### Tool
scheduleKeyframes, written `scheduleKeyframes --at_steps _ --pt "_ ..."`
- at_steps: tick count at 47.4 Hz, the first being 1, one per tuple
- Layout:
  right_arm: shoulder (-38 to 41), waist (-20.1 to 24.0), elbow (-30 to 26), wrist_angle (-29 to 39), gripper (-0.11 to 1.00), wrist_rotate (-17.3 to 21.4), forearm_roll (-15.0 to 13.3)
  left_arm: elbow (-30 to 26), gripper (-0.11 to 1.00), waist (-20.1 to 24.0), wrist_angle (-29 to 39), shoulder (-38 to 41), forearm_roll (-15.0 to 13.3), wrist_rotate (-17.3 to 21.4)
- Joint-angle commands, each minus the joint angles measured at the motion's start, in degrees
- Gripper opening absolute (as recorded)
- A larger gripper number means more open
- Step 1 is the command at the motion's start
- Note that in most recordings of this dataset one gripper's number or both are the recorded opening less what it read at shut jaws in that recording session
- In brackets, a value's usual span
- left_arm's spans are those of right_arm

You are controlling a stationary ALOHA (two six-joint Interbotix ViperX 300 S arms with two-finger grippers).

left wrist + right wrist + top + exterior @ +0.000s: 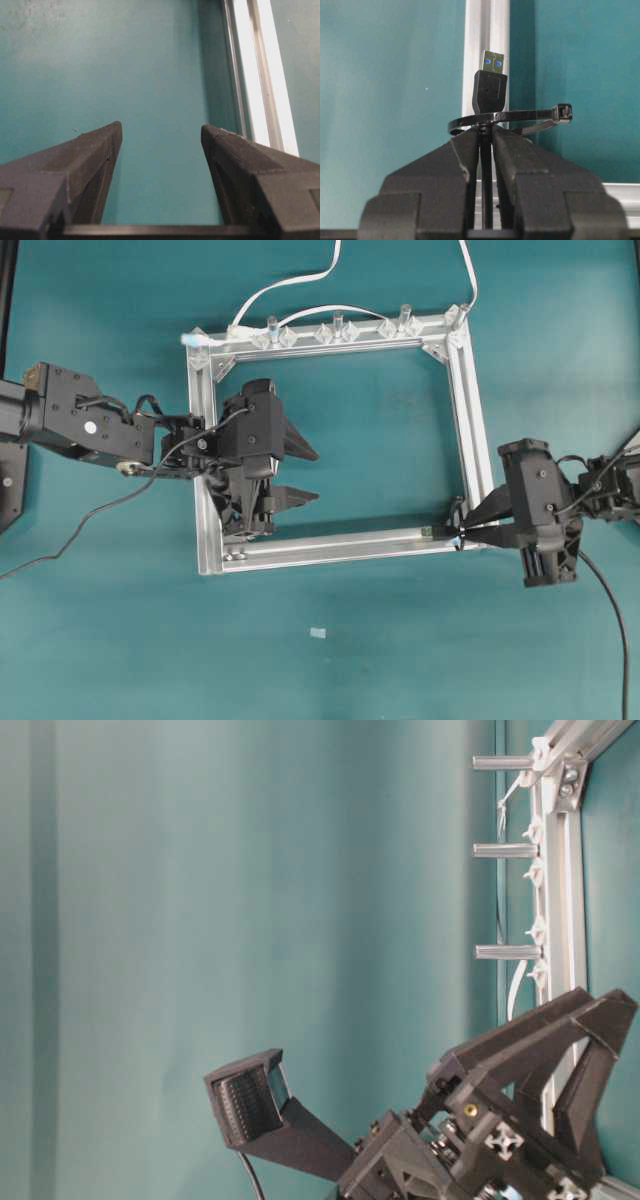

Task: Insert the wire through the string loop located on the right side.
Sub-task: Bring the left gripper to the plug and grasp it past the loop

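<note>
The robot's left gripper will close on the black body (441,532) of the wire's plug, between the plug's metal tip and the cable-tie loop.
My right gripper (487,131) is shut on the thin black wire (485,165), just behind its plug (490,90). The plug, with a metal tip, points along the aluminium rail (487,30). The dark cable-tie loop (520,116) shows edge-on as a band across the plug's base, and the plug sticks out beyond it. From overhead, the right gripper (468,533) is at the frame's lower right corner. There the wire (440,532) reaches left past the loop (455,512). My left gripper (316,476) hangs open and empty inside the frame's left side, and the left wrist view shows it (161,132) over bare cloth.
A square aluminium frame (330,545) lies on the teal cloth. Clear clips (335,332) and upright posts (505,850) line its far rail, with a white flat cable (300,285) running through them. A small pale scrap (318,632) lies in front of the frame.
</note>
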Motion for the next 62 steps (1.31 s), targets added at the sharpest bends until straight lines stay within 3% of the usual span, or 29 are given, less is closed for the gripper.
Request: scheduleKeyframes --at_steps 1,20,39,52,62 --pt "-0.26 0.09 -1.05 -0.44 0.12 -0.09 -0.18 -0.79 0.66 -0.26 -0.26 -1.76 0.18 -0.35" --pt "-0.26 0.09 -1.14 -0.70 0.12 -0.09 -0.18 -1.32 0.66 -1.23 -0.35 -1.67 0.18 -0.44" --pt "-0.26 0.09 -1.14 -1.23 0.12 0.00 -0.18 -1.93 0.66 -7.82 0.70 -1.58 0.18 -1.58" --pt "-0.26 0.09 -1.23 -1.23 0.12 0.00 -0.18 -2.72 0.66 -7.91 1.05 -0.44 0.18 -2.99" --pt "-0.26 0.09 -1.23 -1.58 0.12 0.00 -0.18 -7.03 0.66 -7.91 1.05 2.99 0.18 -2.99"
